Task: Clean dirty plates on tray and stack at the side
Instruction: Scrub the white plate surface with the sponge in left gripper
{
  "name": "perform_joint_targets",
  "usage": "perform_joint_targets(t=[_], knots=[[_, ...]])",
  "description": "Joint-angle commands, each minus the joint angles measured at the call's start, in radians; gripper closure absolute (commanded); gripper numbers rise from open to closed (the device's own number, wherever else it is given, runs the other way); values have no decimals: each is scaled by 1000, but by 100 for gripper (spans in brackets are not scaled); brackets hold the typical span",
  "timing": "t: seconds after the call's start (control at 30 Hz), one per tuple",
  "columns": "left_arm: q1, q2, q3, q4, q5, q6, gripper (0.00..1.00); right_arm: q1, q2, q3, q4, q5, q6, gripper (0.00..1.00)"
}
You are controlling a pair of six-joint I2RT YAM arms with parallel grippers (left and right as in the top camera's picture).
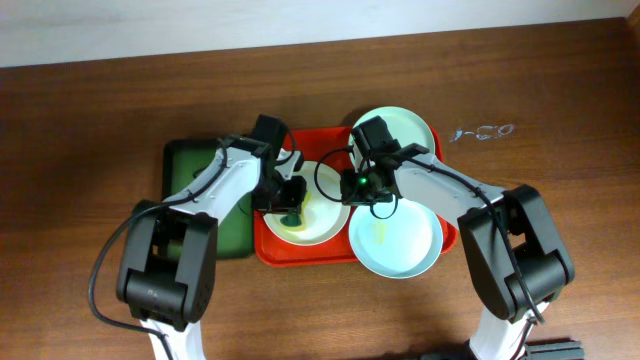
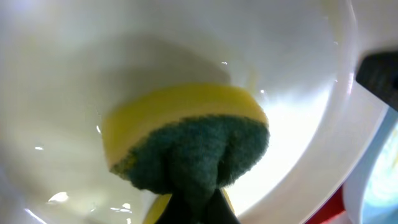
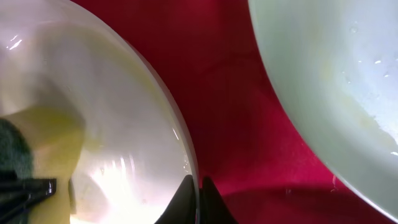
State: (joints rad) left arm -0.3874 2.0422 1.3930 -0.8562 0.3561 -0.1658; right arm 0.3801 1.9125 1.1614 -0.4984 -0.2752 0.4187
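My left gripper should release the yellow and green sponge just a little behind the middle of the dark green tray (image 1: 204,188).
A white plate (image 1: 318,208) lies on the red-orange tray (image 1: 300,252), left of centre. My left gripper (image 1: 290,207) is shut on a yellow and green sponge (image 2: 186,140), which presses into the white plate (image 2: 93,74). My right gripper (image 1: 358,187) is shut on the white plate's right rim (image 3: 186,155), one finger on each side (image 3: 199,202). A pale mint-blue plate (image 1: 396,238) lies at the tray's front right, with a faint yellow smear. Another mint-blue plate (image 1: 405,125) lies at the tray's back right, partly behind my right arm.
A dark green tray (image 1: 190,165) lies left of the red tray, mostly under my left arm. The table is brown wood, with a white scribble (image 1: 480,131) at the back right. The red tray floor (image 3: 224,93) shows between the plates.
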Motion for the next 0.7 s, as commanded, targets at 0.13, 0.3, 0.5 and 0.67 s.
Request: perform_joint_targets(t=[0.13,0.3,0.5,0.67], knots=[[-12,-79,72,-92,-286,2,100,0,7,20,7,-2,0,96],[-36,-20,-32,-11,-281,-7,99,0,7,20,7,-2,0,96],[-136,10,1,-14,-140,-27,100,0,7,20,8,-2,0,96],[-140,-33,148,-130,-444,-28,100,0,7,20,4,-2,0,96]])
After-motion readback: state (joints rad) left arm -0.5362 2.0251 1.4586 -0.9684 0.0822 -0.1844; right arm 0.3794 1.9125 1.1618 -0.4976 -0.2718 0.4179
